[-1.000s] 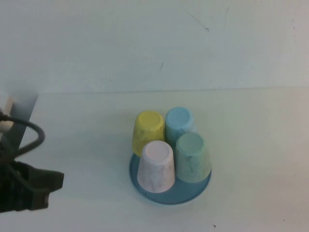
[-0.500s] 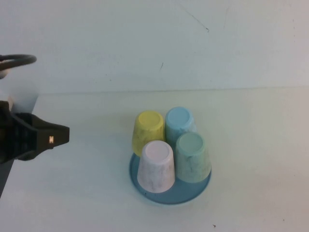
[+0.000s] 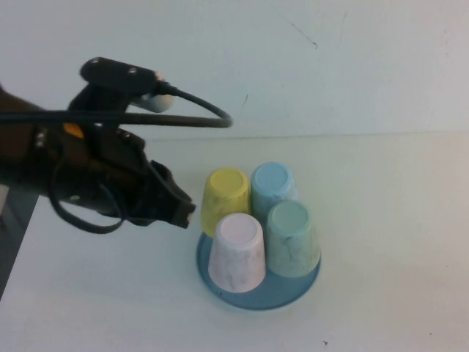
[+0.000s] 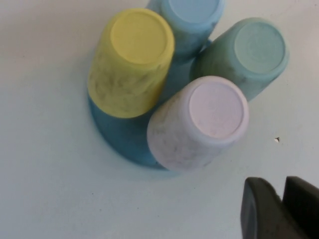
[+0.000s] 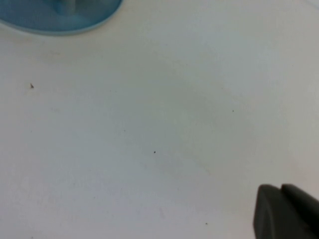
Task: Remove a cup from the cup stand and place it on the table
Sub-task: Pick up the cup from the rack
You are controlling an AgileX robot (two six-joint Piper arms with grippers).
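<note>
I will next close my left gripper on the body of the pale pink cup (image 3: 237,253) (image 4: 187,124), between the yellow and mint green cups on the blue cup stand.
The pale pink cup (image 3: 237,249) sits upside down at the front left of the blue cup stand (image 3: 258,295), whose pegs are hidden under the cups. In the left wrist view the pink cup (image 4: 203,121) stands nearest my left gripper (image 4: 283,185), on the stand (image 4: 118,135). My left gripper (image 3: 185,213) is slightly open and empty. It hovers just left of the stand, beside the yellow cup (image 3: 225,198). My right gripper (image 5: 280,189) is shut and empty over the bare white table (image 5: 149,129), apart from the stand's rim (image 5: 60,17).
A light blue cup (image 3: 272,187) and a mint green cup (image 3: 292,236) also sit upside down on the stand. The left arm's cable (image 3: 183,117) loops above the table. The table's left edge (image 3: 22,227) runs near the arm.
My left arm has risen from the lower left and swung right, bringing its gripper next to the stand. The cups have not moved.
</note>
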